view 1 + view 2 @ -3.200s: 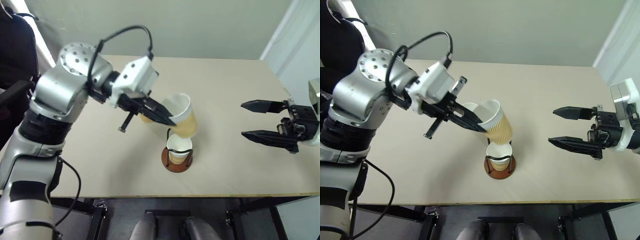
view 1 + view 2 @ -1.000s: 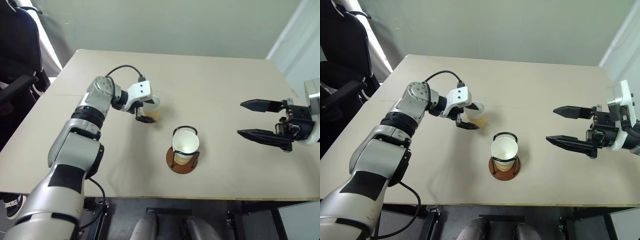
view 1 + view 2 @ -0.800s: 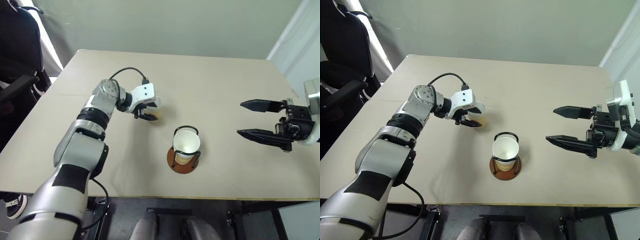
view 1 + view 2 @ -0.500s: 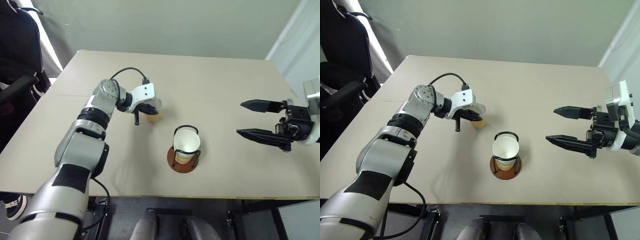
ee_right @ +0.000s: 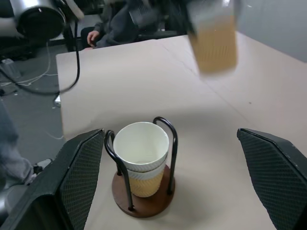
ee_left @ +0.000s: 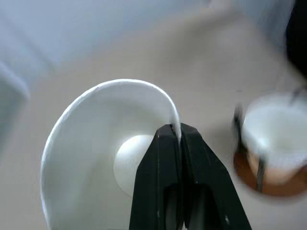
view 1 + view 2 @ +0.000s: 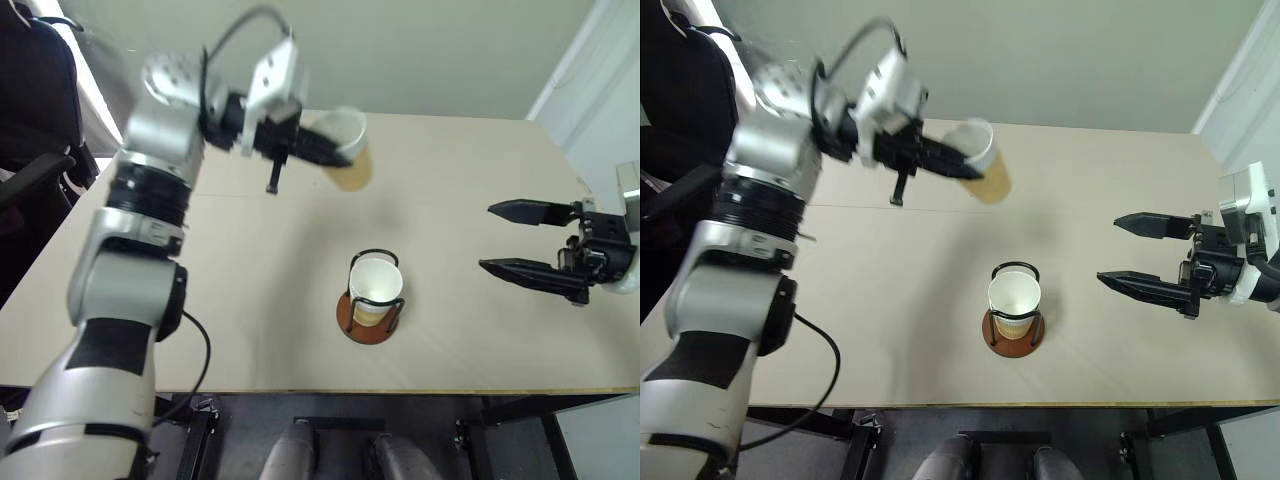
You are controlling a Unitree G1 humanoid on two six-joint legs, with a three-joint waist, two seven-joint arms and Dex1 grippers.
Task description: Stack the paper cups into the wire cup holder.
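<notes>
My left gripper is to release its paper cup inside the top cup nested in the wire cup holder (image 7: 374, 282) (image 6: 277, 128).
My left gripper (image 7: 343, 156) is shut on the rim of a paper cup (image 7: 347, 150), one finger inside and one outside, and holds it tilted high above the table. The left wrist view looks into that cup (image 6: 91, 158) with the fingers (image 6: 165, 158) pinching its rim. The wire cup holder (image 7: 371, 318) stands on the table near the front, with paper cups (image 7: 376, 288) nested in it; the same holder (image 5: 144, 201) appears in the right wrist view. My right gripper (image 7: 530, 240) hovers open at the right, level, apart from the holder.
The beige table (image 7: 470, 170) ends in a front edge just below the holder. A dark chair (image 7: 30, 90) stands at the far left. A person sits beyond the table in the right wrist view.
My left gripper has shut on the cup's rim and lifted it off the table, carrying it up and to the right. The right gripper has stayed in place.
</notes>
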